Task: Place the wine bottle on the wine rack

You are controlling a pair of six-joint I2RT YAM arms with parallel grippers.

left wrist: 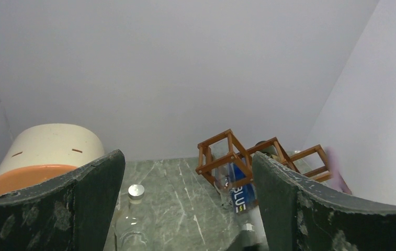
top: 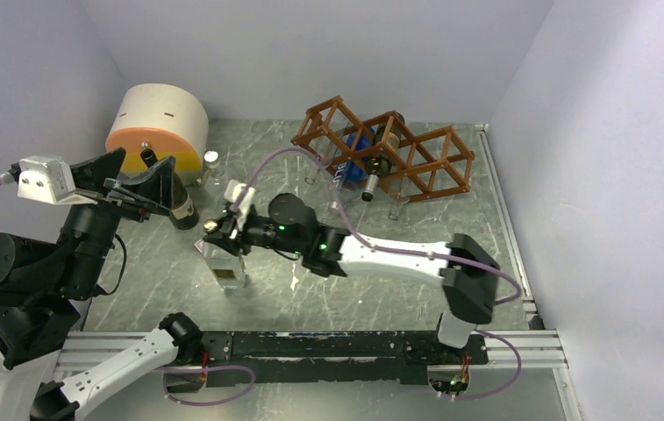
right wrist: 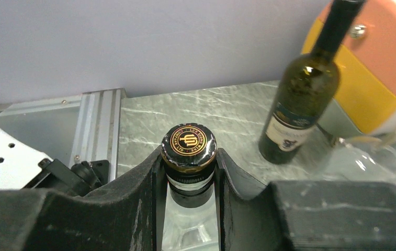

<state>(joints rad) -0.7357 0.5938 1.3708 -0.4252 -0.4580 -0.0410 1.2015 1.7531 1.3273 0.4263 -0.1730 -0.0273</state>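
Observation:
The clear square bottle, now hanging from my right gripper, will pass from my right gripper to my left gripper in front of the blue-labelled clear bottle (top: 331, 207), and my right gripper will let go of it there.
A dark green wine bottle (top: 177, 200) stands upright by the round container; it also shows in the right wrist view (right wrist: 300, 104). My left gripper (top: 139, 175) is open and hovers well above it; in the left wrist view (left wrist: 186, 157) nothing lies between the fingers and that bottle is hidden. My right gripper (top: 223, 226) is shut on the neck of a clear square bottle (top: 227, 263) with a black and gold cap (right wrist: 189, 144), hanging above the table. The reddish-brown wine rack (top: 389, 149) stands at the back, also in the left wrist view (left wrist: 232, 151).
The rack holds a blue-labelled clear bottle (top: 354, 165) and a dark bottle (top: 387, 145). A cream and orange round container (top: 157, 123) stands back left. A small clear bottle with a silver cap (left wrist: 135, 191) stands near it. Grey walls enclose the table.

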